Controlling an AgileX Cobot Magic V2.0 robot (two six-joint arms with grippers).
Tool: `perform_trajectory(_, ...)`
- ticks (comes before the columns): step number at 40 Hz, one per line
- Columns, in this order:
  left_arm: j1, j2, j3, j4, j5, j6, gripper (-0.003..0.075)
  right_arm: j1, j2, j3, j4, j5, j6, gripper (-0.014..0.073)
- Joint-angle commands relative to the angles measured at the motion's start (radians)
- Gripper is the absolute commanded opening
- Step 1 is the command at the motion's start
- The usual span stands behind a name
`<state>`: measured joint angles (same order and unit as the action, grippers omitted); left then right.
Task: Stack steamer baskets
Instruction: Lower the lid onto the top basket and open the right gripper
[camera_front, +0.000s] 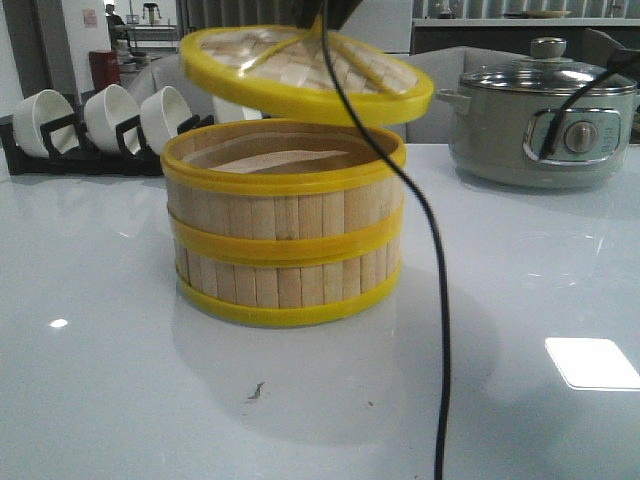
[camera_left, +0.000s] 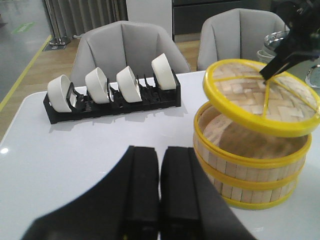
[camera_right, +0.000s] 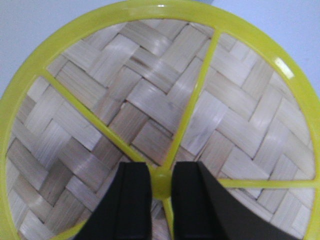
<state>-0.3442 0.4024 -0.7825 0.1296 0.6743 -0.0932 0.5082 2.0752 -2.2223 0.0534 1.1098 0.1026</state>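
Note:
The woven lid, now hanging tilted just above the open basket, will be let go by my right gripper on the open rim of the upper steamer basket (camera_front: 284, 140).
Two steamer baskets stand stacked on the white table, the upper basket (camera_front: 285, 175) on the lower basket (camera_front: 285, 280); the stack also shows in the left wrist view (camera_left: 250, 165). The flat woven lid (camera_front: 305, 70) hangs tilted just above the open top basket. My right gripper (camera_right: 161, 182) is shut on the lid's yellow knob (camera_right: 161, 181) at the lid's centre; it reaches the lid (camera_left: 262, 95) from above in the left wrist view. My left gripper (camera_left: 159, 190) is shut and empty, held back from the stack.
A black rack (camera_front: 90, 150) with several white bowls (camera_front: 110, 115) stands at the back left. An electric cooker (camera_front: 540, 120) with a glass lid stands at the back right. A black cable (camera_front: 435, 300) hangs down in front of the stack. Two grey chairs (camera_left: 127, 47) stand behind the table.

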Motion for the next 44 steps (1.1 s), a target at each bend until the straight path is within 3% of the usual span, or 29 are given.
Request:
perform_trajectory(1, 0.001, 0.014, -0.027, 0.002, -0.078, -0.008, 0.0102, 0.007, -0.037, -0.037, -0.005, -0.057, -0.018, 0.0057)
perform_trajectory(44, 0.001, 0.014, -0.027, 0.002, -0.078, -0.008, 0.0102, 0.041, 0.015, -0.037, 0.003, -0.071, -0.037, 0.0057)
